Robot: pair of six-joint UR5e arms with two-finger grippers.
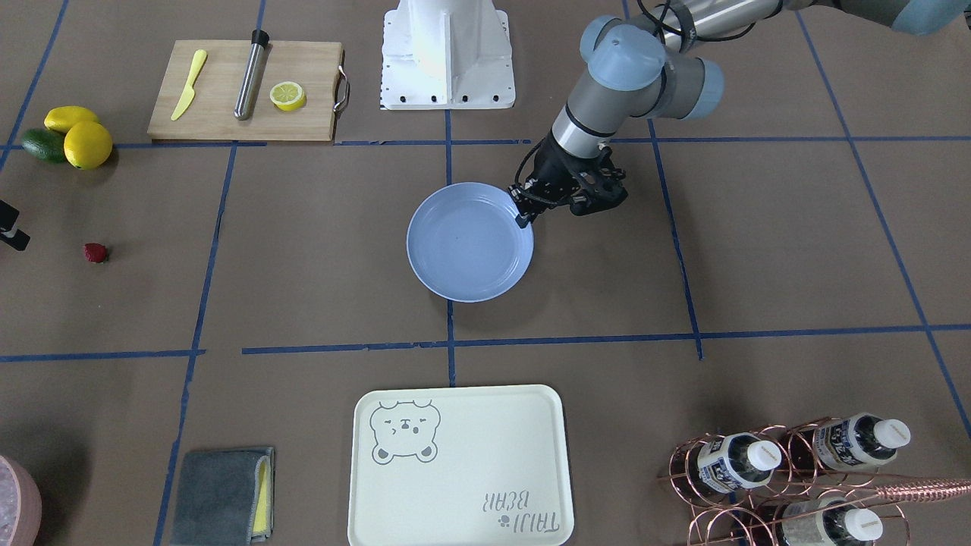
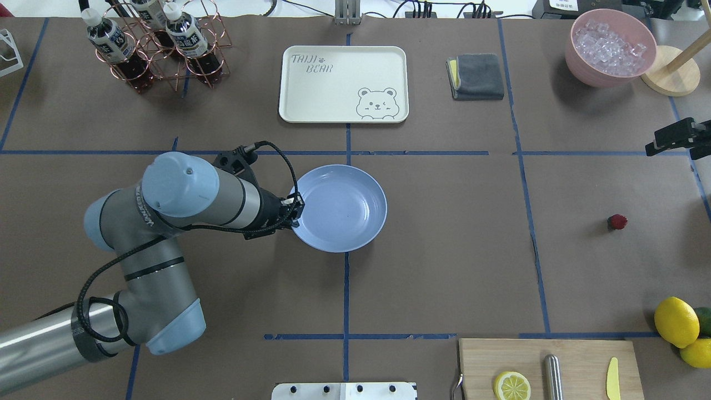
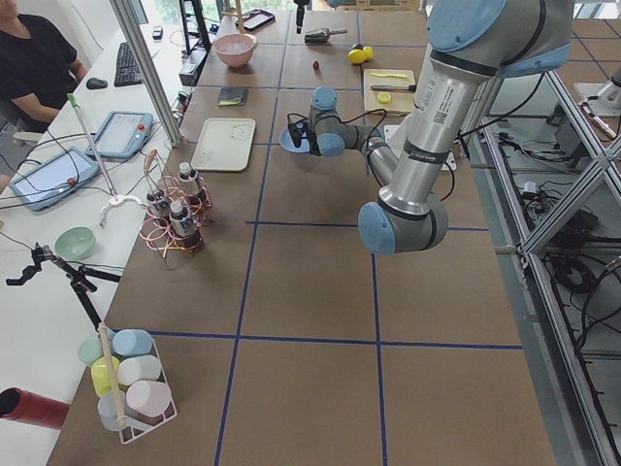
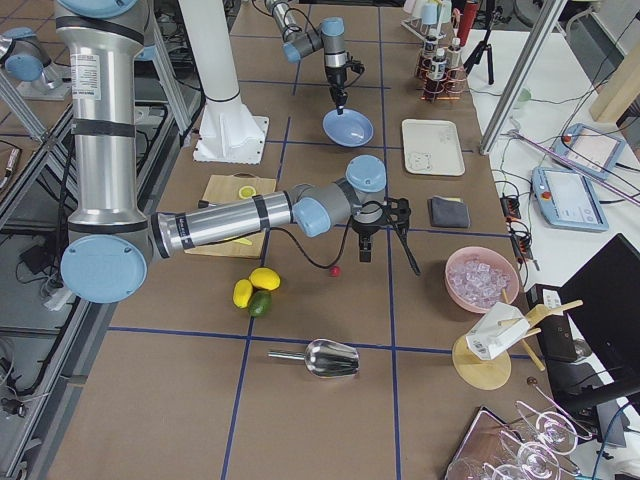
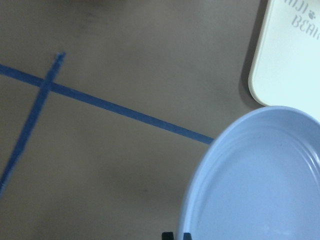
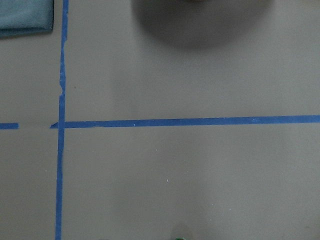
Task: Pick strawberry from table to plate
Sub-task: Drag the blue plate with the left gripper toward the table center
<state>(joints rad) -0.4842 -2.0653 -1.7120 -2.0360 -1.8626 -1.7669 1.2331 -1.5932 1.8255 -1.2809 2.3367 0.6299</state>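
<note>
I will close my right gripper on the red sides (image 1: 94,253) of the strawberry, leaving the strawberry's green leaves sticking out past the fingers.
The strawberry (image 1: 95,252) (image 2: 617,222), tiny and dark red, lies alone on the brown table (image 2: 455,266) far out on my right side. At the table's middle sits the light-blue plate (image 2: 344,208) (image 1: 466,243), with nothing in it. My left gripper (image 2: 297,214) (image 1: 523,218) is at the plate's left rim; its fingertips (image 5: 167,235) stand close together around that rim. My right gripper (image 4: 388,262) (image 2: 666,141) hovers above the table a little beyond the strawberry, fingers spread, holding nothing.
A cream bear tray (image 2: 343,83) and a folded grey cloth (image 2: 476,76) lie beyond the plate. A pink bowl of ice (image 2: 610,47) is at the far right. Lemons and an avocado (image 2: 680,328) and a cutting board (image 2: 547,369) lie near my right side. A bottle rack (image 2: 161,44) stands far left.
</note>
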